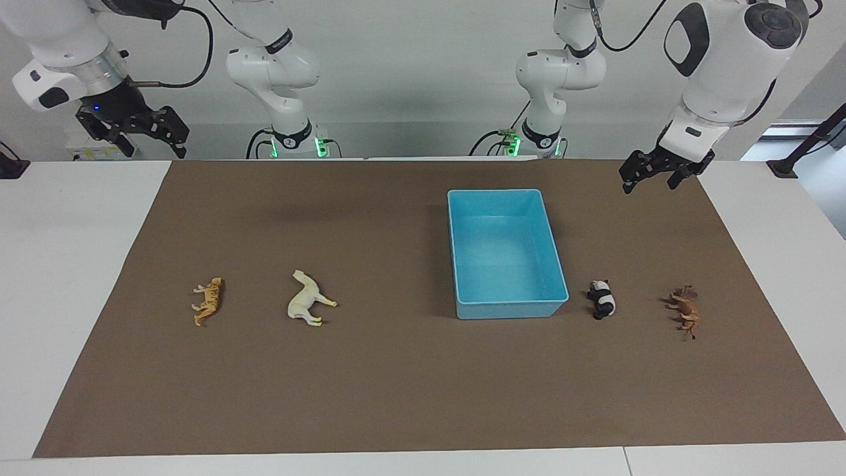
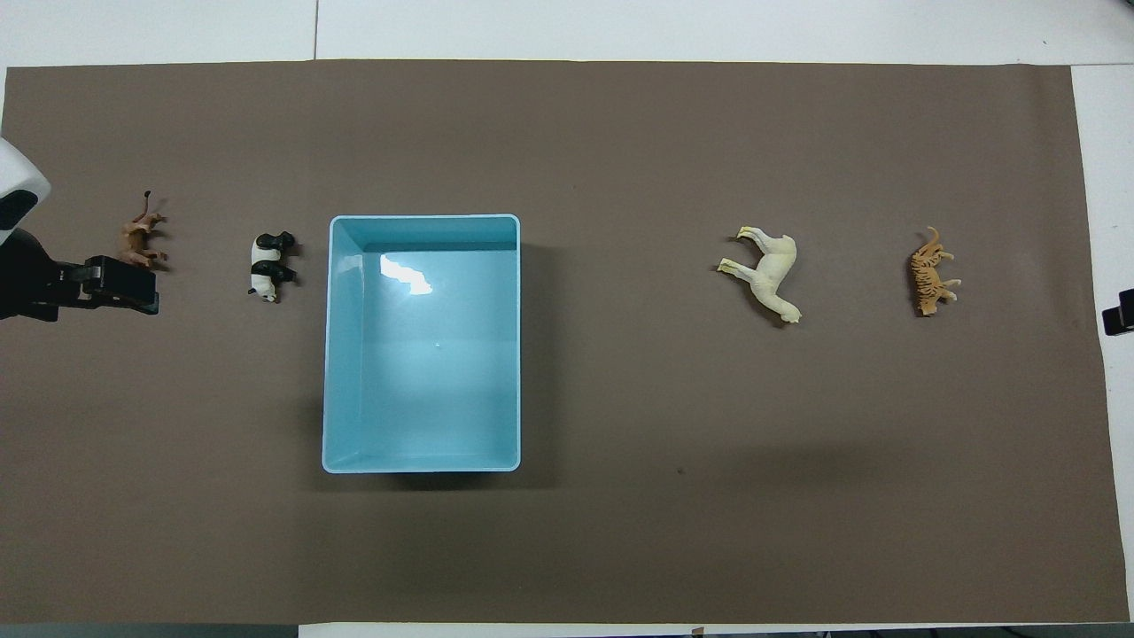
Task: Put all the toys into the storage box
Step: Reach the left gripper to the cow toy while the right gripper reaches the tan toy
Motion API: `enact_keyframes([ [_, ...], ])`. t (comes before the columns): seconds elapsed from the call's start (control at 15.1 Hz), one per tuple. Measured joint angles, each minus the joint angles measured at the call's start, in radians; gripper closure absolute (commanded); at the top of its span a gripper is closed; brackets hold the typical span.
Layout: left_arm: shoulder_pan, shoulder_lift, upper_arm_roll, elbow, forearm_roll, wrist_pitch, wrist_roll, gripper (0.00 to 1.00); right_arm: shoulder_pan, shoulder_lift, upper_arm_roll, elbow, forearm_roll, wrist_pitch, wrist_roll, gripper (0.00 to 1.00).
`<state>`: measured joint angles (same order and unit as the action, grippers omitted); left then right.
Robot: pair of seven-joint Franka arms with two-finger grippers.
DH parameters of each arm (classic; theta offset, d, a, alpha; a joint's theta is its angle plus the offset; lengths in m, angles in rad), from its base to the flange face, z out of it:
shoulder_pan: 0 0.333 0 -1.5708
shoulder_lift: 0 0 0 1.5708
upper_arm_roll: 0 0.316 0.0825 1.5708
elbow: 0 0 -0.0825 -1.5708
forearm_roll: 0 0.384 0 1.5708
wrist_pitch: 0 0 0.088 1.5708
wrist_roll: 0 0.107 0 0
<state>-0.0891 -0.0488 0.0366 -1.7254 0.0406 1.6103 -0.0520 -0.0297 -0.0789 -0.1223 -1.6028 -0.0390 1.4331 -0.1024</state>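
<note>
The robot's left gripper needs to next go to the panda beside the light blue storage box and close on the white middle of the panda's body (image 2: 267, 256).
The light blue storage box (image 1: 509, 309) stands empty on the brown mat and shows in the overhead view (image 2: 332, 354). The panda (image 1: 601, 299) (image 2: 268, 264) lies beside it toward the left arm's end, with the reddish-brown horned animal (image 1: 685, 311) (image 2: 142, 237) further that way. The cream-white horse (image 1: 305, 301) (image 2: 769, 270) and the orange tiger (image 1: 208, 301) (image 2: 930, 273) lie toward the right arm's end. My left gripper (image 1: 649, 184) (image 2: 124, 285) is open and empty, raised over the mat at the left arm's end. My right gripper (image 1: 135, 135) (image 2: 1118, 315) is open and empty, raised over the right arm's end.
The brown mat (image 1: 423, 396) covers most of the white table (image 1: 66, 264). All toys lie on their sides in a row level with the box's end farthest from the robots.
</note>
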Motion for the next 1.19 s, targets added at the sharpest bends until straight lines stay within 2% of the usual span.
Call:
enact_keyframes([
  [0.73, -0.009, 0.000, -0.004, -0.005, 0.000, 0.072, 0.000, 0.00, -0.004, -0.003, 0.000, -0.012, 0.000, 0.005, 0.000, 0.00],
  [0.99, -0.010, 0.003, -0.006, -0.085, 0.000, 0.262, 0.000, 0.00, -0.006, -0.008, 0.000, -0.112, 0.000, 0.150, -0.004, 0.00],
  [1.19, -0.010, 0.050, -0.006, -0.156, 0.000, 0.394, 0.000, 0.00, -0.015, 0.042, 0.000, -0.210, 0.000, 0.283, -0.004, 0.00],
])
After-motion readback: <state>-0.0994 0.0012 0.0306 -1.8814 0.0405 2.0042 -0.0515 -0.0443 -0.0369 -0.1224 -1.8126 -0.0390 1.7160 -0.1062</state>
